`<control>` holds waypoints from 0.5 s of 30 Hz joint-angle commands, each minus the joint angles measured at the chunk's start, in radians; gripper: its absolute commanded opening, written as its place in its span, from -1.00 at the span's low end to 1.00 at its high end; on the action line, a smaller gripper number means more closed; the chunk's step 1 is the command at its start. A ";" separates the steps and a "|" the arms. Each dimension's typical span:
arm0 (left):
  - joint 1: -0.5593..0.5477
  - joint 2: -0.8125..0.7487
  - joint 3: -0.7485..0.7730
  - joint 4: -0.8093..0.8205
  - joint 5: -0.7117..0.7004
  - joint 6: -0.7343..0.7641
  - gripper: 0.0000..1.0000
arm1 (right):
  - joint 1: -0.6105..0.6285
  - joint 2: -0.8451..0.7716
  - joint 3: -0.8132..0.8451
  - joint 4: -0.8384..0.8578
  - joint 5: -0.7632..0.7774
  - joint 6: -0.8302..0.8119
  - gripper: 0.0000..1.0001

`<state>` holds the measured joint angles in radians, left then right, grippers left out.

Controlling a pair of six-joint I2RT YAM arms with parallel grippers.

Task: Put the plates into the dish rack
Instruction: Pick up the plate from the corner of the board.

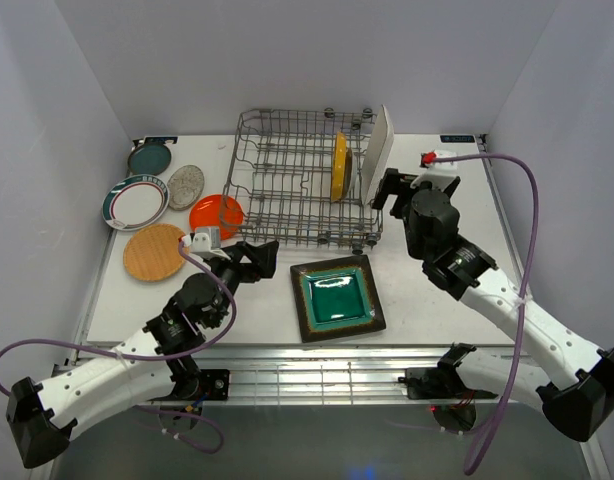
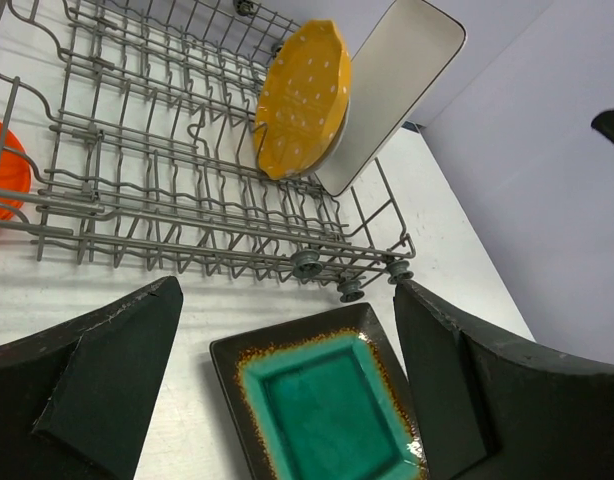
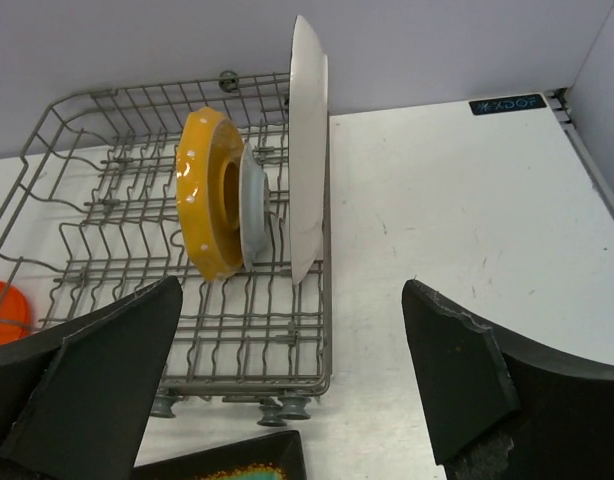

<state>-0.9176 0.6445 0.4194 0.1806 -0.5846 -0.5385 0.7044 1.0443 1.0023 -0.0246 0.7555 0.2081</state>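
My left gripper needs to next grab the dark square plate at the middle of its edge (image 1: 299,305) (image 2: 237,430) facing the wood-tone plate.
The grey wire dish rack (image 1: 287,215) stands at the back middle. In it a yellow scalloped plate (image 1: 339,165), a pale blue plate (image 3: 252,215) and a white rectangular plate (image 1: 377,155) stand on edge at its right end. The dark square plate with a green centre (image 1: 337,297) lies flat in front of the rack. My left gripper (image 1: 257,255) is open and empty, just left of that plate (image 2: 322,410). My right gripper (image 1: 387,190) is open and empty at the rack's right front corner (image 3: 277,330).
Left of the rack lie an orange plate (image 1: 217,212), a wood-tone plate (image 1: 154,252), a white plate with a teal rim (image 1: 135,202), a speckled grey plate (image 1: 186,186) and a teal plate (image 1: 149,158). Walls close in the table on three sides.
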 commanded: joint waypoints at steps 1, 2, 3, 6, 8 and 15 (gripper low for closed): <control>0.003 0.007 0.004 0.002 -0.029 0.008 0.96 | 0.000 -0.082 -0.109 0.092 -0.025 0.103 0.91; 0.005 0.010 0.002 0.002 -0.034 0.009 0.96 | 0.000 -0.125 -0.143 0.112 -0.041 0.111 0.91; 0.003 0.011 0.004 0.002 -0.041 0.011 0.96 | 0.000 -0.145 -0.175 0.133 -0.048 0.116 0.91; 0.003 0.015 0.004 0.000 -0.063 0.014 0.96 | 0.000 -0.222 -0.267 0.187 -0.079 0.159 0.91; 0.003 0.023 0.005 0.002 -0.070 0.017 0.96 | 0.000 -0.259 -0.298 0.207 -0.100 0.171 0.91; 0.005 0.084 0.033 0.000 -0.031 0.028 0.96 | 0.000 -0.236 -0.295 0.134 -0.114 0.211 0.92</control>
<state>-0.9176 0.7036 0.4202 0.1814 -0.6342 -0.5289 0.7044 0.7963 0.6952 0.0921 0.6483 0.3706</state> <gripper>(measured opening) 0.978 0.959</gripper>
